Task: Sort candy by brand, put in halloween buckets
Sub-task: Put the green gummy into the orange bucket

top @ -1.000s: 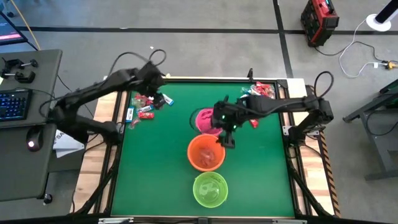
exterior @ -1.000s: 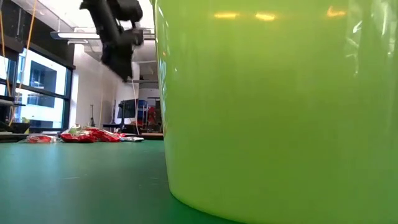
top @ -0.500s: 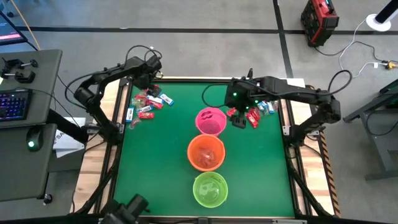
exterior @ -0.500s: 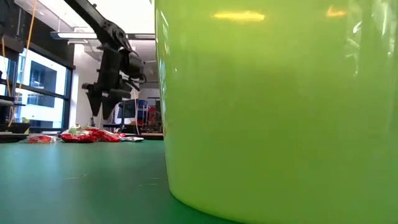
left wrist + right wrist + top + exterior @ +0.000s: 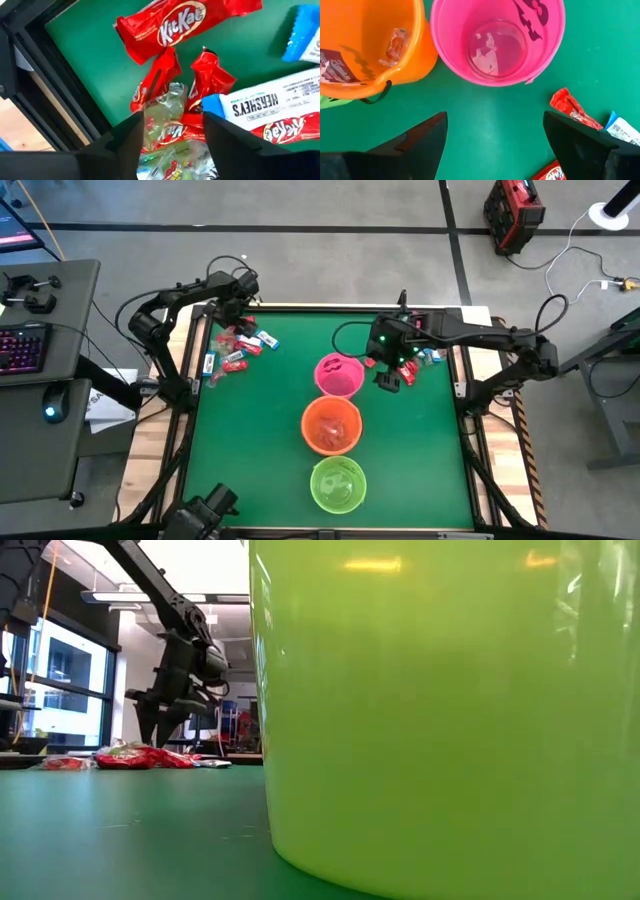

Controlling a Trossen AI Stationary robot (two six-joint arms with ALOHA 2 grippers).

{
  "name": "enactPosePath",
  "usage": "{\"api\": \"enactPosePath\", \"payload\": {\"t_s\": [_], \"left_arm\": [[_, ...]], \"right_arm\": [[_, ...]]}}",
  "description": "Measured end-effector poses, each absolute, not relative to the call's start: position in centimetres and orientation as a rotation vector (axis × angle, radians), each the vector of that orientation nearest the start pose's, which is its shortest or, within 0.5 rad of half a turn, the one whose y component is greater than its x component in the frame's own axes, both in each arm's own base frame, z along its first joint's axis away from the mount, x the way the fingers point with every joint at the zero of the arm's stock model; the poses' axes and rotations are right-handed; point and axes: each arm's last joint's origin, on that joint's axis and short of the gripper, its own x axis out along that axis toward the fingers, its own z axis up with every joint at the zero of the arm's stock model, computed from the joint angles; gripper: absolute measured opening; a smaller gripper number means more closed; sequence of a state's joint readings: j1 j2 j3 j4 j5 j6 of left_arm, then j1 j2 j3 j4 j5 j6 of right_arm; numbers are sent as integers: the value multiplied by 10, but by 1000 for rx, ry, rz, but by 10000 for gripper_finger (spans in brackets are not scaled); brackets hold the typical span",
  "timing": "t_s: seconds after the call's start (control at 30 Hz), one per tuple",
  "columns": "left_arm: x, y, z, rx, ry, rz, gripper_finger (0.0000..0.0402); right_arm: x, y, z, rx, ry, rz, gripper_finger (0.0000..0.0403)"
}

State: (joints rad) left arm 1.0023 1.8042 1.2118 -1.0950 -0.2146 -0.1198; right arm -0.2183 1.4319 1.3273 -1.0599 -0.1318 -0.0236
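The clear wrapper overlaps a red Kit Kat between my open left fingers, so next I pinch only the clear wrapper (image 5: 162, 116) and lift it off the pile.
Three buckets stand in a row down the table's middle: pink (image 5: 338, 375) farthest, orange (image 5: 331, 425), then lime green (image 5: 338, 484) nearest, which fills the low view (image 5: 450, 710). One candy pile (image 5: 238, 345) lies at the far left, another (image 5: 415, 352) at the far right. My left gripper (image 5: 237, 320) hangs open over the left pile (image 5: 140, 756), its fingers either side of red Kit Kat and clear wrappers (image 5: 167, 112). My right gripper (image 5: 387, 378) is wide open above the green mat between the pink bucket (image 5: 497, 42) and the right pile.
The orange bucket (image 5: 370, 45) holds a small wrapped candy (image 5: 395, 45). A blue-and-white Hershey's bar (image 5: 260, 102) and a Kit Kat (image 5: 185, 22) lie in the left pile, close to the table's black frame (image 5: 65, 90). Open mat lies left and right of the buckets.
My right gripper has swung from above the orange bucket toward the far right, past the pink bucket, and now hangs beside the right candy pile. My left gripper has come down from high above to just over the left pile.
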Motion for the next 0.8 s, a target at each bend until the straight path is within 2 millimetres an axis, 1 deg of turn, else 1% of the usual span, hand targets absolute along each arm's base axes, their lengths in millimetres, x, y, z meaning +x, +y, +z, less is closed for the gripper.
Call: {"api": "enactPosePath", "payload": {"t_s": [0.07,0.2,0.23,0.3,0.4,0.47,0.57,0.67,0.73,0.8], "left_arm": [[160,262,178,-758,1596,994,136],[160,261,178,-765,1592,976,25],[160,262,178,-773,1586,970,14],[159,263,178,-774,1583,963,13],[158,262,179,-763,1597,933,3],[159,262,189,-740,1571,916,7],[161,263,207,-673,1540,890,26],[159,262,215,-643,1611,854,53],[157,260,212,-658,1682,815,78],[154,259,202,-683,1773,780,108]], "right_arm": [[266,-54,310,177,1145,-59,320],[267,-54,311,176,1140,-59,320],[267,-54,310,176,1140,-59,320],[267,-55,310,176,1141,-59,320],[267,-55,310,179,1141,-62,320],[267,-55,311,177,1138,-61,320],[269,-55,312,172,1114,-61,320],[273,-56,313,164,1073,-62,320],[275,-56,315,159,1046,-63,320],[277,-57,316,155,1023,-64,320]]}}
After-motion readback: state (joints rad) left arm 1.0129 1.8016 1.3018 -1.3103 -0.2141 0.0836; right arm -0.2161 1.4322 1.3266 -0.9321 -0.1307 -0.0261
